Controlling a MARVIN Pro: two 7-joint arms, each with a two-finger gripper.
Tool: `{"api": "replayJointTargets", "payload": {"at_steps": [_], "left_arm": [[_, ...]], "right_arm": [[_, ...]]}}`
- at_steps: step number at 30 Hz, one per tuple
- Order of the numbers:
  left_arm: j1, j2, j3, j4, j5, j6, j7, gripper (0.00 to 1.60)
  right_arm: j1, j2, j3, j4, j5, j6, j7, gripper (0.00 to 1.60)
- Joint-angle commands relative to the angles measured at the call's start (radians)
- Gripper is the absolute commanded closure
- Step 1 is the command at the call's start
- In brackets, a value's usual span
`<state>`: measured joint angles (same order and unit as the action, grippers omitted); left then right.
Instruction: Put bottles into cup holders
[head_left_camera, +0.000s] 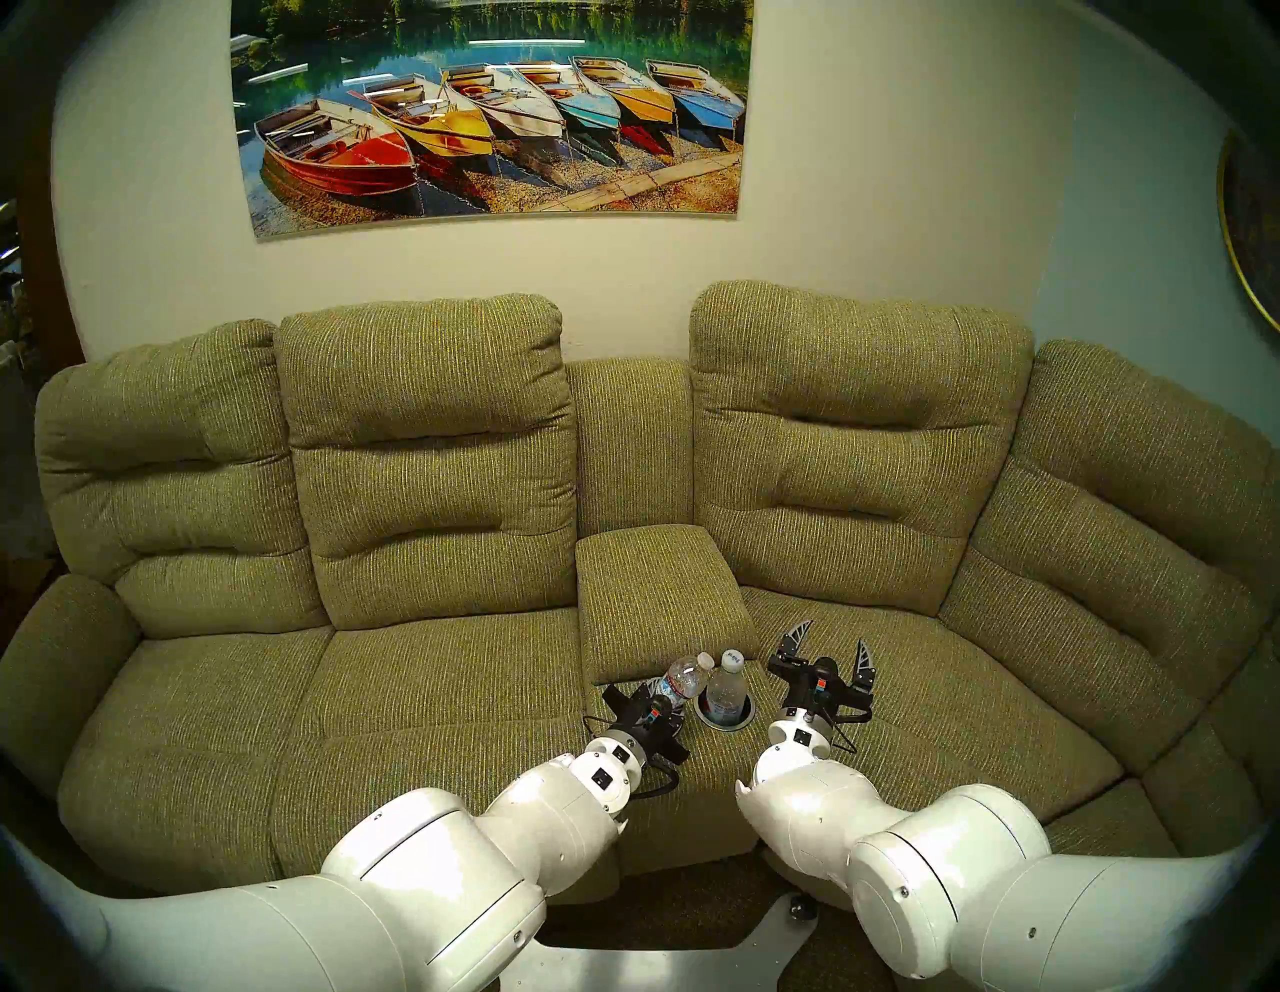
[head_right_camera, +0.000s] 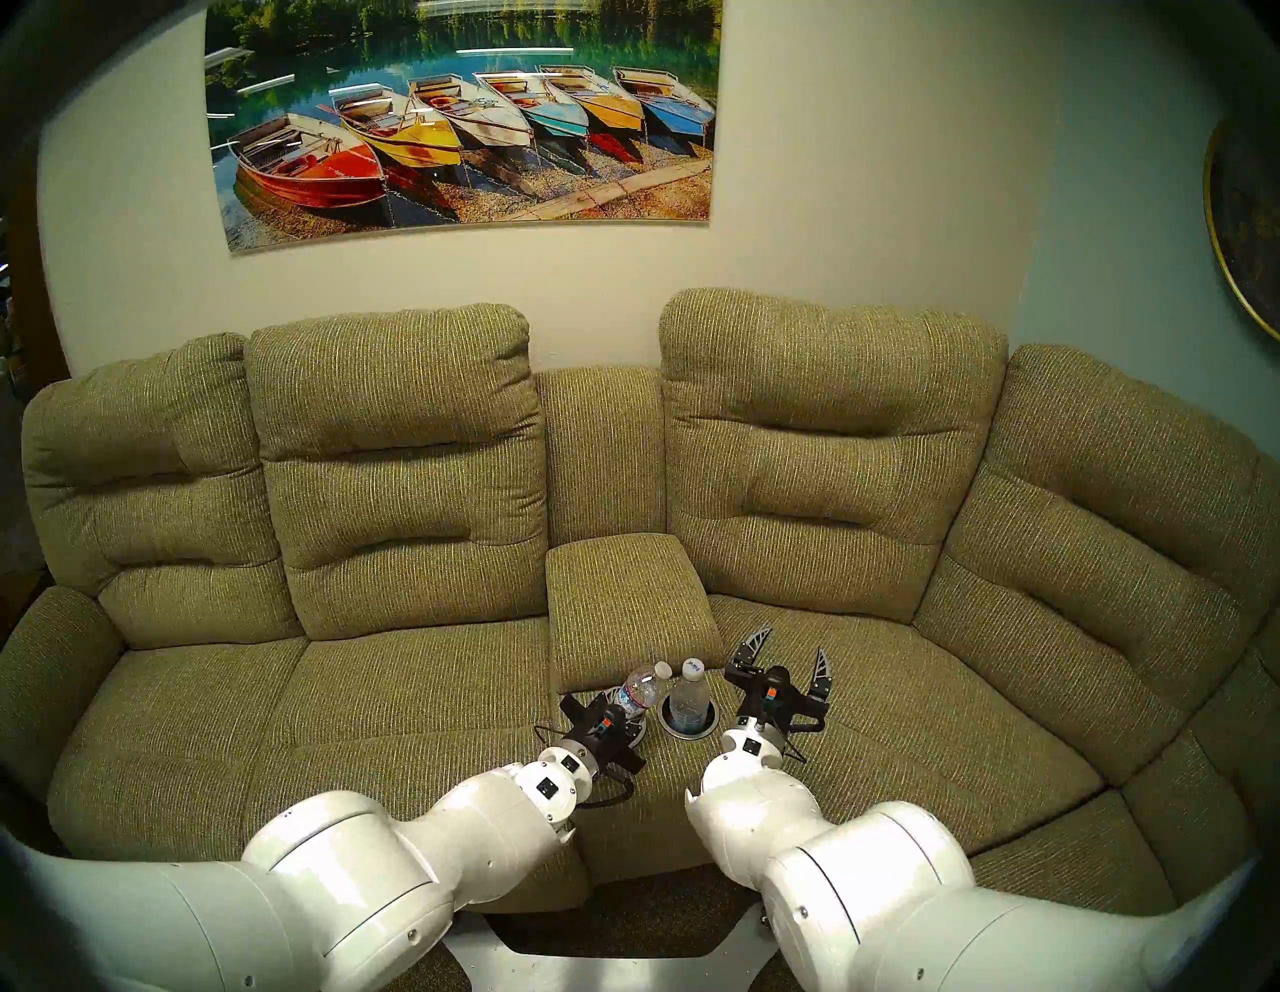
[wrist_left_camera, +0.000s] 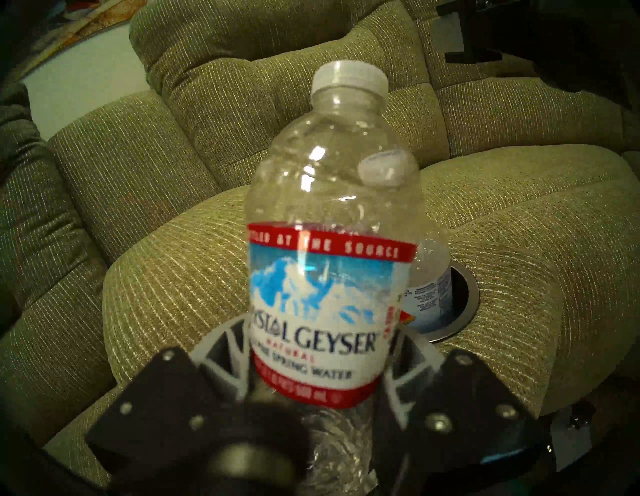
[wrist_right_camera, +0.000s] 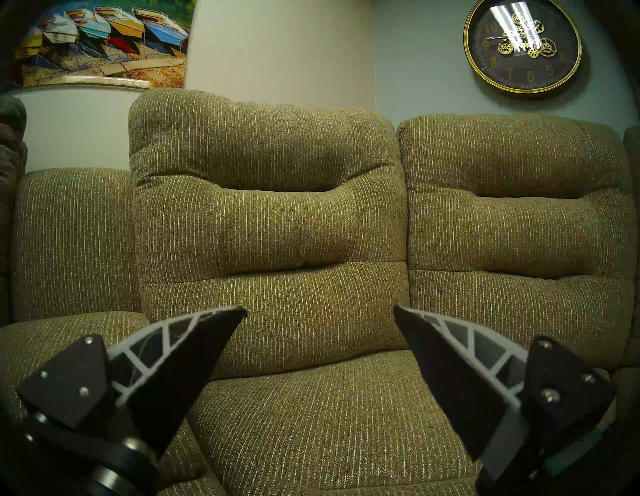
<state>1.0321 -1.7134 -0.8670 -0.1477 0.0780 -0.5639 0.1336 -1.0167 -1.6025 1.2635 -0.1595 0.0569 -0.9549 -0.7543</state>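
Observation:
Next, my left gripper releases the clear bottle in the free cup holder (head_left_camera: 654, 706) beside the second bottle on the console.
My left gripper (head_left_camera: 663, 695) is shut on the clear bottle with the red-white-blue label (head_left_camera: 681, 682), gripping its lower body (wrist_left_camera: 313, 311). The bottle tilts to the right over the left side of the sofa's centre console. The second bottle, with a pale blue-white label (head_left_camera: 725, 693), stands upright in the right cup holder, whose silver rim (head_left_camera: 720, 724) shows around it; it also shows in the left wrist view (wrist_left_camera: 429, 287). The left cup holder is hidden under my left gripper and its bottle. My right gripper (head_left_camera: 831, 637) is open and empty above the seat, right of the console.
The padded console lid (head_left_camera: 654, 589) rises right behind the holders. Olive sofa seat cushions (head_left_camera: 443, 686) lie on both sides, with tall backrests (wrist_right_camera: 270, 207) behind. A boat picture and a wall clock (wrist_right_camera: 523, 45) hang on the wall.

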Motion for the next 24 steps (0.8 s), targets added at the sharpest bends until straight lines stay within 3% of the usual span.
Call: {"api": "replayJointTargets", "payload": {"at_steps": [1,24], "left_arm": [[-0.001,-0.001,0.006,-0.009,0.008,-0.028,0.025,1.6],[-0.035,0.02,0.027,0.006,0.04,0.005,0.053,1.6]], "right_arm": [[0.009,0.0,-0.001,-0.008,-0.001,-0.005,-0.001,0.0],[0.009,-0.001,0.003,-0.007,-0.001,-0.005,0.002,0.0]]}}
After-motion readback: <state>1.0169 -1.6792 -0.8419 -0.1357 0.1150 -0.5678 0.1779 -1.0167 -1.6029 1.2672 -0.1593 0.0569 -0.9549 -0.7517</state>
